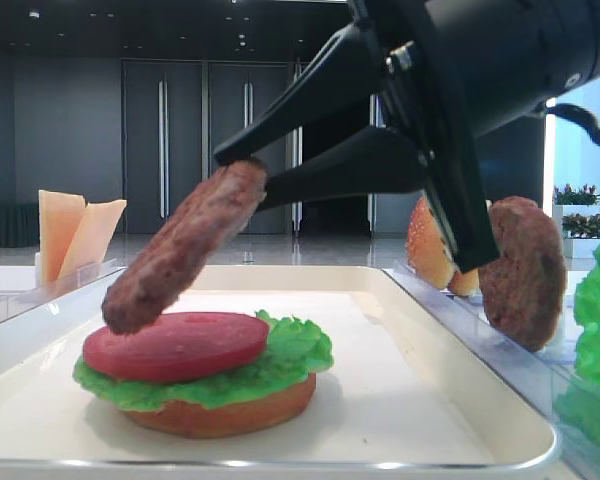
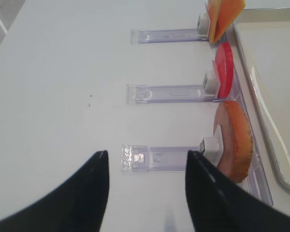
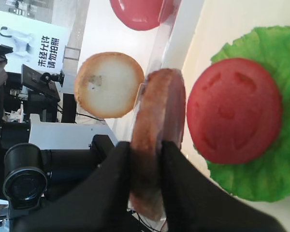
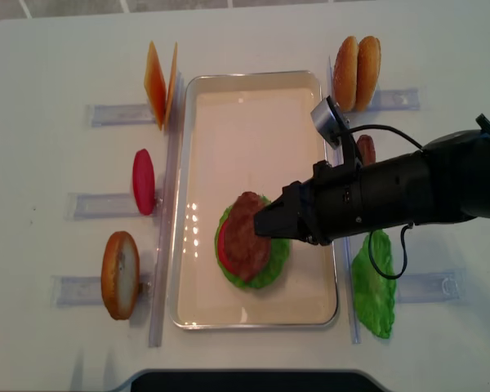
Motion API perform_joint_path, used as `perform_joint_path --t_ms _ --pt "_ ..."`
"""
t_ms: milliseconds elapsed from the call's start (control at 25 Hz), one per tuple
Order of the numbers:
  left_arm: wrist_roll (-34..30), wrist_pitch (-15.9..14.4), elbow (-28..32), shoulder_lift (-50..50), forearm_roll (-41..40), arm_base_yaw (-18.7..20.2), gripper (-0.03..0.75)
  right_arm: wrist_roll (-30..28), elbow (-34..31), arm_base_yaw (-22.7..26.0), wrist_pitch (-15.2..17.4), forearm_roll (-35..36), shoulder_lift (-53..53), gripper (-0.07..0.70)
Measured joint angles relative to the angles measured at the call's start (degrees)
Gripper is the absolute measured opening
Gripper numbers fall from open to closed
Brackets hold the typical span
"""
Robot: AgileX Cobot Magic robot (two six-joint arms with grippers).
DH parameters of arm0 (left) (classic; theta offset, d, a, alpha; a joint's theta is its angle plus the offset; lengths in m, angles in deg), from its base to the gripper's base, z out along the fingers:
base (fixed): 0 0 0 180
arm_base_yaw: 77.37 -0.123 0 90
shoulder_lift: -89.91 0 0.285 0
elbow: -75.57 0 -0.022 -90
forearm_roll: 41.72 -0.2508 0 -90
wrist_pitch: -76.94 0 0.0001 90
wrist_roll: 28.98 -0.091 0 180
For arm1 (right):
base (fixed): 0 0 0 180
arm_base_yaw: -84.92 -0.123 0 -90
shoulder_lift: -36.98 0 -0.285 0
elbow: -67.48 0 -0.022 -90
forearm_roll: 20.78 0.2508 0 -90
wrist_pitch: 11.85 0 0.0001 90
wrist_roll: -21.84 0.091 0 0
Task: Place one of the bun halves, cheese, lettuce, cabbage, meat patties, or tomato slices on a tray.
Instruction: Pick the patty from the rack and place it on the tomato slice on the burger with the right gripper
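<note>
The robot's right gripper will let go of the meat patty on top of the tomato slice (image 4: 246,238) (image 3: 233,112), over the green lettuce.
My right gripper (image 4: 273,222) is shut on the edge of a dark-brown meat patty (image 1: 185,245), which hangs tilted just above a stack on the white tray (image 4: 253,90). The stack is a bun half (image 1: 220,415) as base, green lettuce (image 1: 290,355) and a tomato slice (image 1: 175,345). In the right wrist view the patty (image 3: 159,121) is pinched between the black fingers (image 3: 181,183), beside the tomato slice (image 3: 234,111). My left gripper (image 2: 147,159) stands open over bare table, left of a holder with a bun half (image 2: 234,140).
Clear acrylic holders flank the tray. On the left stand cheese (image 4: 159,77), a tomato slice (image 4: 144,181) and a bun half (image 4: 119,273). On the right stand bun halves (image 4: 357,61), a second patty (image 1: 525,270) and lettuce (image 4: 374,286).
</note>
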Motion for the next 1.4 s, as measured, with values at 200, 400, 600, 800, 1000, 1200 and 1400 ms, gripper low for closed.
perform_joint_path --t_ms 200,400,600,800,1000,1200,1400 --pt "0.00 0.00 0.00 0.00 0.00 0.00 0.391 -0.10 0.54 0.00 1.27 0.00 -2.29 0.172" --pt "0.05 0.00 0.00 0.00 0.00 0.00 0.391 -0.10 3.29 -0.58 1.72 0.11 -2.36 0.172" --pt "0.05 0.00 0.00 0.00 0.00 0.00 0.391 -0.10 4.29 -1.35 3.20 0.33 -4.36 0.172" --pt "0.05 0.00 0.00 0.00 0.00 0.00 0.391 -0.10 4.33 -1.23 3.27 0.22 -5.60 0.172" --pt "0.05 0.00 0.00 0.00 0.00 0.00 0.391 -0.68 4.35 -0.35 3.42 0.22 -5.60 0.172" --pt "0.05 0.00 0.00 0.00 0.00 0.00 0.391 -1.31 4.40 0.08 3.51 0.22 -6.48 0.172" --pt "0.05 0.00 0.00 0.00 0.00 0.00 0.391 -1.50 4.40 0.08 3.51 0.10 -6.89 0.172"
